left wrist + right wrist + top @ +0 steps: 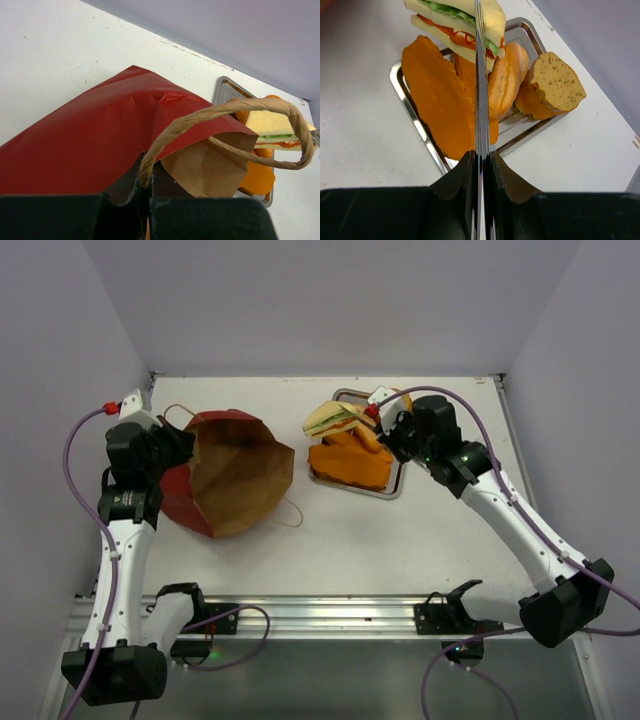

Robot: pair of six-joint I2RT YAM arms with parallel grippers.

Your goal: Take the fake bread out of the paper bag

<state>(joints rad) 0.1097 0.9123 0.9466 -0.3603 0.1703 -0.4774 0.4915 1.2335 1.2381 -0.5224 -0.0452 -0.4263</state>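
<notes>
My right gripper is to let go of the sandwich on top of the baguette (347,430) (479,54), against the orange slab on the metal tray.
The paper bag (235,475) lies on its side at the left, red outside, its brown mouth open toward the camera; no bread shows inside. My left gripper (185,445) is shut on the bag's rim where a cord handle (240,107) is fixed, as the left wrist view (145,187) shows. The fake bread lies on a metal tray (385,490), an orange slab (432,95), a baguette (507,75) and a cut roll (552,87), but for a sandwich (460,22) held up over it with the tongs in my right gripper. My right gripper (481,155) hovers over the tray, the tongs' long thin shiny metal tips shut on the sandwich.
The tray's rim (410,107) stands right of the bag's mouth. A second cord handle (290,512) trails on the table in front of the bag. White walls close the table at the back and on both sides.
</notes>
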